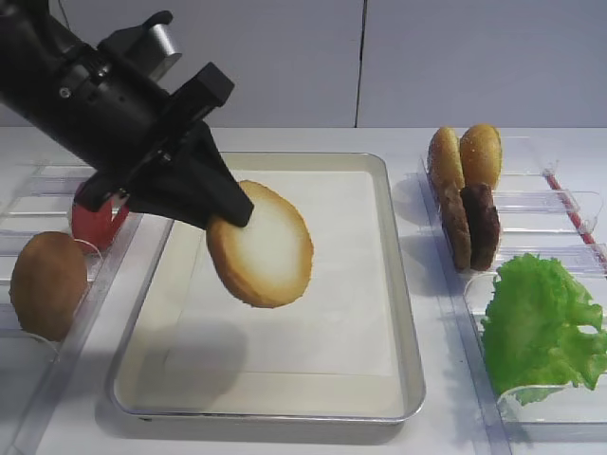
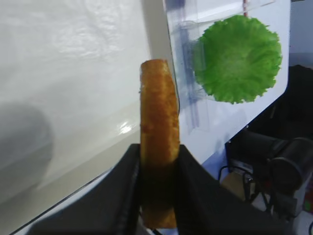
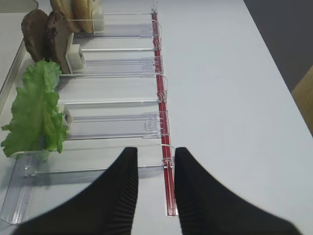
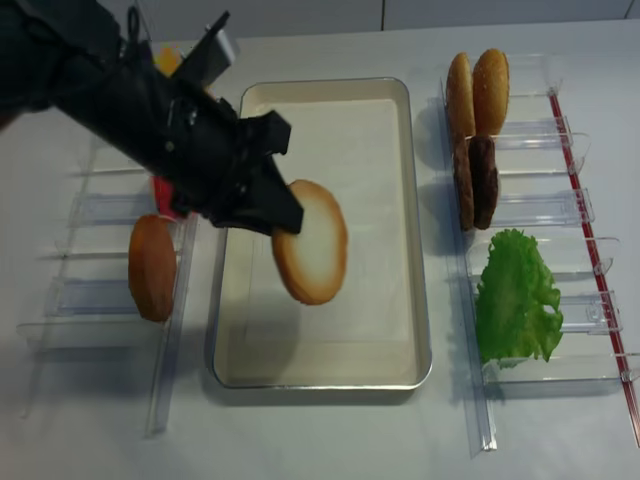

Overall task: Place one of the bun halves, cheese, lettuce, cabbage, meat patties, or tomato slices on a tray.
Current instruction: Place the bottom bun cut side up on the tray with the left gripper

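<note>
My left gripper is going to let go of the flat bun half, now tilted above the metal-rimmed tray, on the tray's paper (image 4: 322, 271), in between the domed bun and the lettuce.
My left gripper (image 1: 232, 213) is shut on a flat bun half (image 1: 266, 248) with a pale cut face and a golden rim. It holds the bun tilted in the air above the left middle of the metal-rimmed tray (image 1: 406, 313). The left wrist view shows the bun edge-on (image 2: 159, 107) between the fingers. A red tomato slice (image 1: 95, 223) shows under the left arm. Two dark meat patties (image 1: 471, 226) and the lettuce (image 1: 541, 327) stand in the right-hand bins. My right gripper (image 3: 155, 152) is open and empty over the table. A bit of yellow cheese shows behind the left arm.
A domed brown bun (image 1: 47, 284) stands in a clear bin on the left. Two more bun halves (image 1: 465, 156) stand upright at the back right. A red strip (image 3: 164, 122) runs along the outer edge of the right bins, below my right gripper.
</note>
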`<move>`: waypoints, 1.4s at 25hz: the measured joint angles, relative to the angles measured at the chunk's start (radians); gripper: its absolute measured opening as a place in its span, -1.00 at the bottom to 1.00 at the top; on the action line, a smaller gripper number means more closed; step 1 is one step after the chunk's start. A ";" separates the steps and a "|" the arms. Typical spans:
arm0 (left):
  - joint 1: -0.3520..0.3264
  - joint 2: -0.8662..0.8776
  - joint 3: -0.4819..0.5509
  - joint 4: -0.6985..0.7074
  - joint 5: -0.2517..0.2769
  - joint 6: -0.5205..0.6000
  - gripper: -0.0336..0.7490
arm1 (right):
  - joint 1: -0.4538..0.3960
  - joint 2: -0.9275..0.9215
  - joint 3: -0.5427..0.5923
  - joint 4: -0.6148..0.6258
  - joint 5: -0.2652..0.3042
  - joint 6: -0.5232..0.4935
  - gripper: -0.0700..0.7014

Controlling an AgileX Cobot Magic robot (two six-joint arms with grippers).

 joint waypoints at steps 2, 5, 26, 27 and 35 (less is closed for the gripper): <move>-0.002 0.037 0.000 -0.030 -0.017 0.026 -0.60 | 0.000 0.000 0.000 0.000 0.000 0.000 -0.19; -0.002 0.087 0.000 -0.047 -0.043 0.070 -0.60 | 0.000 0.000 0.000 0.000 0.000 0.000 -0.19; -0.002 0.300 0.000 -0.124 -0.132 0.200 -0.60 | 0.000 0.000 0.000 -0.002 0.000 0.000 -0.19; -0.002 0.303 0.000 -0.124 -0.132 0.200 -0.60 | 0.000 0.000 0.000 -0.002 0.000 0.000 -0.19; -0.002 0.309 -0.003 -0.085 -0.134 0.195 -0.60 | 0.000 0.000 0.000 -0.002 0.000 0.002 -0.19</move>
